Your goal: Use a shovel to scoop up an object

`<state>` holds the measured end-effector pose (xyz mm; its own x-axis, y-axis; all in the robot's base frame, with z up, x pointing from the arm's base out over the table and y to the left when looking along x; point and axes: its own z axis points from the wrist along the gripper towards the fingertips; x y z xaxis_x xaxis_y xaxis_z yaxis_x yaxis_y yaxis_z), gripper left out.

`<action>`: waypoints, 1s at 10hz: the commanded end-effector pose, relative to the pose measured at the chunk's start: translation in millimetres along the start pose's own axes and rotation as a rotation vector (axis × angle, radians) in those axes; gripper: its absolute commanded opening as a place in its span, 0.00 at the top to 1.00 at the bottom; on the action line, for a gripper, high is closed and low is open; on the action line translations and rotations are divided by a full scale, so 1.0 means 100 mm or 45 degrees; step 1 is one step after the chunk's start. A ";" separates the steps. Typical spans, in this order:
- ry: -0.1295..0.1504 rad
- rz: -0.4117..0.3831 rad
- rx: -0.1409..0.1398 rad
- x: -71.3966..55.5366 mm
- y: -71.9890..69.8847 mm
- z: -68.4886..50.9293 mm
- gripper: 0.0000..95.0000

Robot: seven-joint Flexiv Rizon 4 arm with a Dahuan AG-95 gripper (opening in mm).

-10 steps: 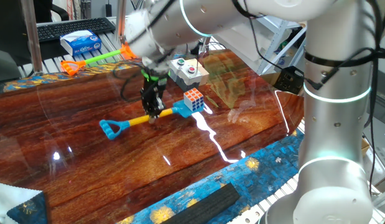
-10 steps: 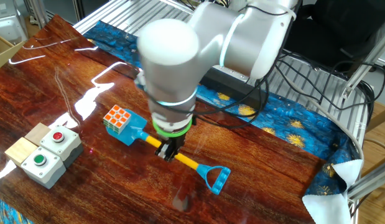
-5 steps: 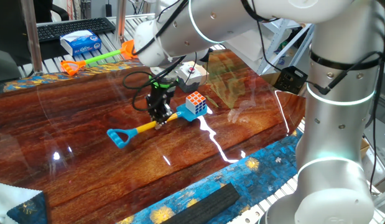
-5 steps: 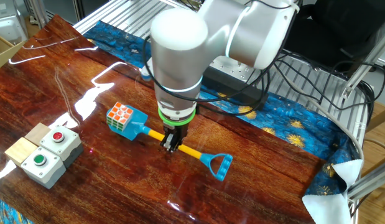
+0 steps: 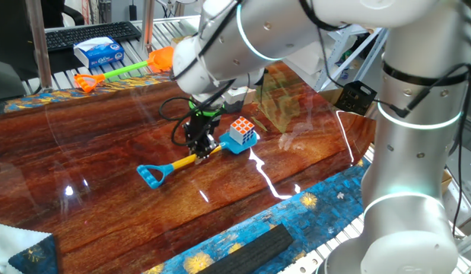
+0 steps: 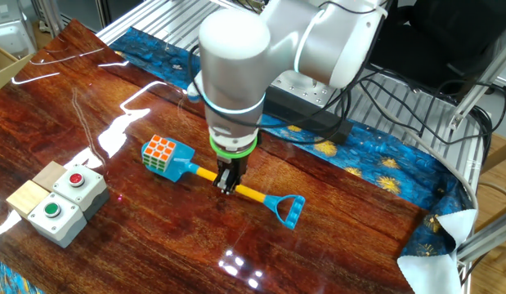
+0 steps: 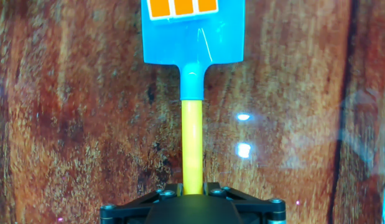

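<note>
Next, my gripper releases the shovel on the wooden table (image 5: 196, 160) between the orange-and-green toy shovel and the blue cloth.
The shovel has a light-blue blade (image 5: 237, 144), a yellow shaft (image 5: 183, 160) and a blue D-handle (image 5: 150, 176). It also shows in the other fixed view (image 6: 251, 193) and in the hand view (image 7: 192, 146). The Rubik's cube (image 5: 242, 131) sits on the blade; in the other fixed view the cube (image 6: 160, 153) rests on the blade's far end, and its orange face (image 7: 182, 7) fills the top of the hand view. My gripper (image 5: 201, 146) is shut on the yellow shaft, just behind the blade (image 6: 227, 180). The shovel's handle end is tilted down near the wooden table (image 5: 83, 152).
A beige and grey button box (image 6: 55, 198) with red and green buttons stands at the left, and shows behind the arm (image 5: 233, 93) in the other fixed view. An orange-and-green toy shovel (image 5: 117, 73) lies at the table's far edge. A black strip (image 5: 250, 250) lies on the blue cloth.
The gripper has moved with the shovel, and the cube still rides on the blade. The shovel's handle has shifted with it.
</note>
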<state>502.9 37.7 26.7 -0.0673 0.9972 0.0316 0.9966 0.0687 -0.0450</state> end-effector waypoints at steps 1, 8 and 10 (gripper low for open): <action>0.004 0.074 -0.019 -0.01 0.02 0.03 1.00; -0.016 0.099 -0.087 -0.03 0.03 0.19 1.00; -0.014 0.118 -0.097 -0.04 0.03 0.21 0.80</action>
<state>505.6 35.0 4.1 0.0279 0.9993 0.0235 0.9992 -0.0286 0.0294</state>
